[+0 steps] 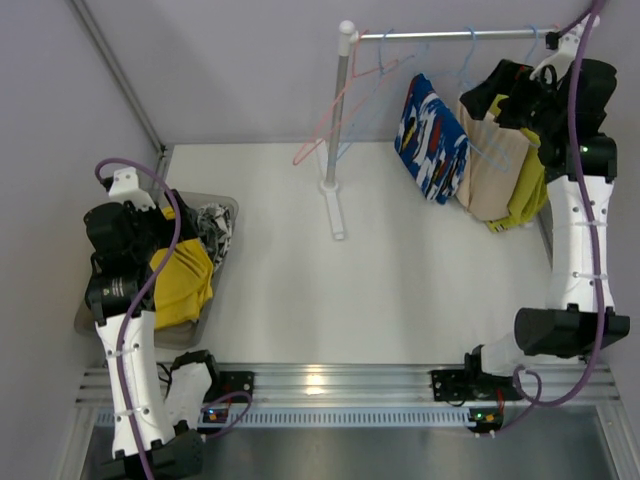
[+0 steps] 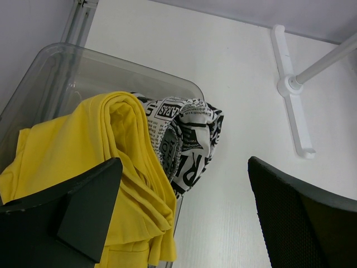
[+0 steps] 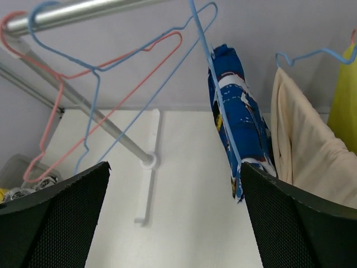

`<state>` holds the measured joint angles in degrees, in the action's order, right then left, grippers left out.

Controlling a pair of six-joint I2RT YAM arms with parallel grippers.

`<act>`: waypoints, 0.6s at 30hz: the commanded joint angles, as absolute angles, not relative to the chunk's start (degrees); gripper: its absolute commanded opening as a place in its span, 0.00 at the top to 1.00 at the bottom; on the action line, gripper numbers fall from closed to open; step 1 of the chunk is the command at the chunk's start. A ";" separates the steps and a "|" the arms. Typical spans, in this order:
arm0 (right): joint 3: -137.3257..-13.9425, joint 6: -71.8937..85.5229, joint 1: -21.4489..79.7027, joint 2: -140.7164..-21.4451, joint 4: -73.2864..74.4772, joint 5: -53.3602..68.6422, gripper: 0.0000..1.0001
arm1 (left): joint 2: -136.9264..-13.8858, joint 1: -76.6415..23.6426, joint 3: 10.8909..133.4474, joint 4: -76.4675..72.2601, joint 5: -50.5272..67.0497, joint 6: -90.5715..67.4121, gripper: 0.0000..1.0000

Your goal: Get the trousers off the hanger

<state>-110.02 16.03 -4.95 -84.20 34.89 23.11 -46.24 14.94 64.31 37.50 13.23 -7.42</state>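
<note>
The robot's right gripper will close on the near sloping arm (image 3: 219, 97) of the blue hanger that carries the blue trousers, below the hook of the hanger.
The blue trousers (image 1: 432, 140) with white and red patches hang on a blue hanger from the rail; they also show in the right wrist view (image 3: 240, 128). The yellow trousers (image 1: 183, 280) and the black-and-white print trousers (image 1: 215, 225) lie in the grey tray (image 1: 228, 206) at the left. Both show in the left wrist view, the yellow trousers (image 2: 83, 151) draped over the rim and the print trousers (image 2: 187, 139) beside them. My left gripper (image 1: 150, 235) (image 2: 184, 223) is open and empty above the tray (image 2: 83, 56). My right gripper (image 1: 495, 90) (image 3: 175, 218) is open and empty, raised to the right of the blue trousers.
A beige cloth (image 1: 495, 165) (image 3: 304, 145) and an olive-yellow cloth (image 1: 528, 195) (image 3: 343, 95) hang at the rail's right end, under my right arm. The rail (image 1: 450, 34) stands on a post (image 1: 337, 110). Empty pink (image 3: 111, 67) and blue (image 3: 89, 84) hangers hang by the post.
</note>
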 commanded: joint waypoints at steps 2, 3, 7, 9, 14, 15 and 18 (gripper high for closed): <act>-113.72 12.04 -6.06 -89.63 41.48 22.94 0.02 | -45.62 15.12 64.25 34.89 13.80 -8.09 0.01; -113.90 12.13 -6.24 -90.34 41.66 22.85 0.02 | -45.44 15.12 64.25 34.98 13.71 -8.09 0.01; -115.22 12.83 -6.94 -94.47 42.19 25.04 0.03 | -45.09 15.12 64.07 34.98 12.92 -7.91 0.01; -116.01 14.41 -7.12 -96.59 41.84 28.64 0.07 | -45.00 15.12 63.81 35.07 12.75 -7.82 0.01; -115.75 19.32 -7.03 -98.17 37.45 38.12 0.20 | -45.00 15.12 63.28 34.98 12.48 -7.91 0.01; -115.66 19.94 -7.03 -98.35 36.83 39.19 0.22 | -45.09 15.03 63.19 34.98 12.57 -7.91 0.01; -115.84 22.76 -7.03 -99.05 34.99 42.18 0.30 | -45.26 15.12 62.84 34.81 12.83 -8.09 0.01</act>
